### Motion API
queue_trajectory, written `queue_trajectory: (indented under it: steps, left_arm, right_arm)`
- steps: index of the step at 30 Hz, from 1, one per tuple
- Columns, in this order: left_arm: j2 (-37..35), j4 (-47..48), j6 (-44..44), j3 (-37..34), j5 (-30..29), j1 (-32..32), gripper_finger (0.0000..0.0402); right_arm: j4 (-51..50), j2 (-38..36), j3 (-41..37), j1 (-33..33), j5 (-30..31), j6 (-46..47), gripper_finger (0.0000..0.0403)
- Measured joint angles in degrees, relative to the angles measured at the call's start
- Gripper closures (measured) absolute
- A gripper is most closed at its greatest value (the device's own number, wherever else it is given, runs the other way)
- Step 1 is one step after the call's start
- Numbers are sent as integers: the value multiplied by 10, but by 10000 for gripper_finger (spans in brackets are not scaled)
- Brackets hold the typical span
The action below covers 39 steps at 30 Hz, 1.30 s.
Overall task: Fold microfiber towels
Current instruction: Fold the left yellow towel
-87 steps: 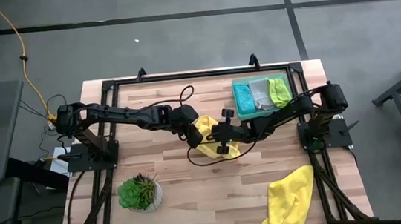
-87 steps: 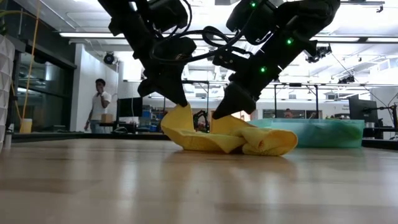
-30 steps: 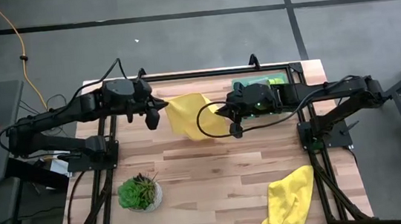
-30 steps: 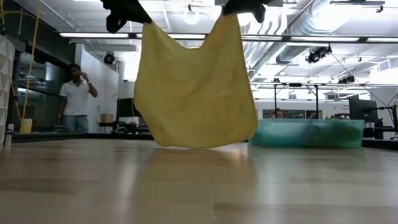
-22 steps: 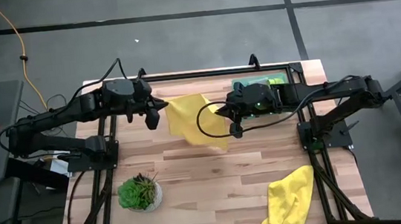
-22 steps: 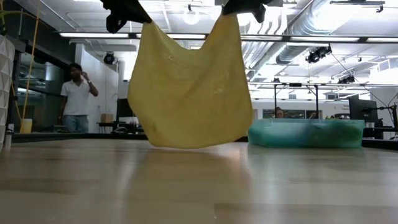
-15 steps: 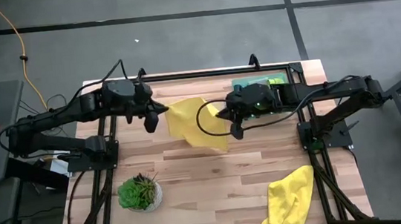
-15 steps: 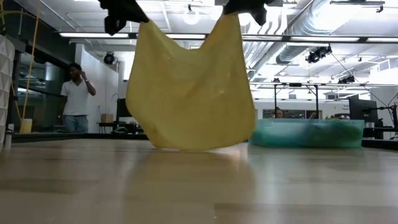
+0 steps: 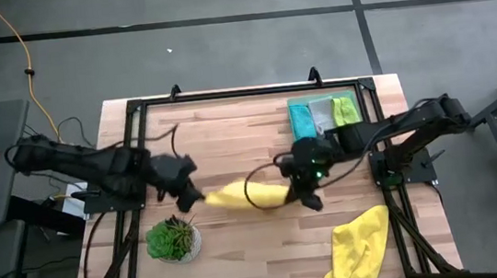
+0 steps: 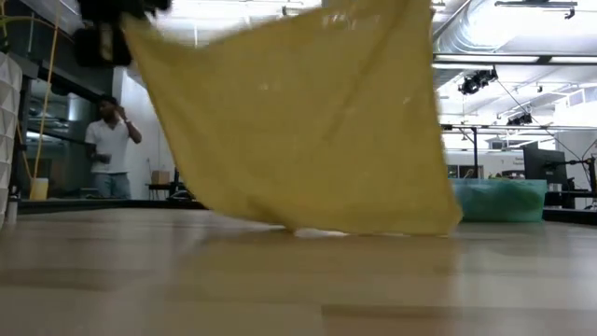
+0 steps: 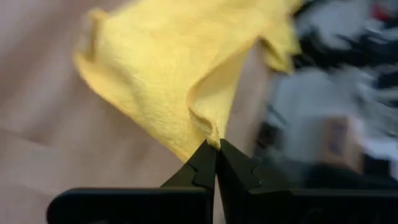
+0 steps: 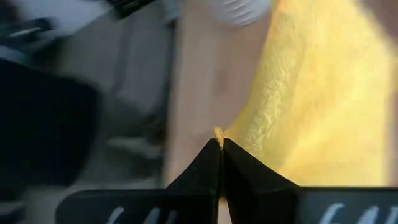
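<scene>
My left gripper is going to let go of the yellow towel, flat on the bare wood (image 9: 242, 172) between the potted plant and the green tray.
A bright yellow microfiber towel (image 9: 241, 197) hangs spread between my two grippers over the middle of the table, toward its near side. My left gripper (image 9: 192, 200) is shut on its left upper corner, my right gripper (image 9: 315, 199) on its right upper corner. In the low view the towel (image 10: 298, 121) fills the middle, and its lower edge (image 10: 308, 228) is at table height; whether it touches the wood I cannot tell. A second yellow towel (image 9: 358, 252) lies crumpled at the near right. My left gripper pinches the towel's corner (image 11: 208, 127) between its two shut fingertips, slanting down from the table's left. The cloth hangs away from the fingers, folded over at the edge. My right gripper pinches the opposite corner (image 12: 231, 134) between its shut fingertips, slanting down from the right; the cloth hangs below.
A green tray (image 9: 295, 127) at the far right holds teal, pale and lime folded towels. A small potted plant (image 9: 174, 239) stands near the left front, close to my left gripper. A person (image 10: 110, 149) stands in the room behind the table.
Both grippers have swung toward the table's near edge and risen, carrying the yellow towel with them and turning at the wrists. The towel has been drawn out between them and hangs higher, closer to the near side.
</scene>
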<state>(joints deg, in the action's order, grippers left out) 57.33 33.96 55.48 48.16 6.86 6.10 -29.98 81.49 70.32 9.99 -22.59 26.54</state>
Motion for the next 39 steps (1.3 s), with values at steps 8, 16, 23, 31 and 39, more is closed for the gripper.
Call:
queue_trajectory:
  steps: [8,16,23,31,39]
  left_arm:
    - [-3,5,24,31,-1,30,402]
    - [38,129,-60,31,-183,-73,402]
    - [105,153,-153,31,-246,-142,402]
    - [208,103,-202,31,-261,-152,401]
    - [308,41,-190,30,-337,-149,401]
  right_arm:
    - [5,-4,1,-20,23,17,403]
    - [-45,64,1,-82,178,19,403]
    - [-45,152,1,-106,243,26,403]
    - [-50,204,1,-118,337,33,403]
    - [-63,205,1,-154,430,60,403]
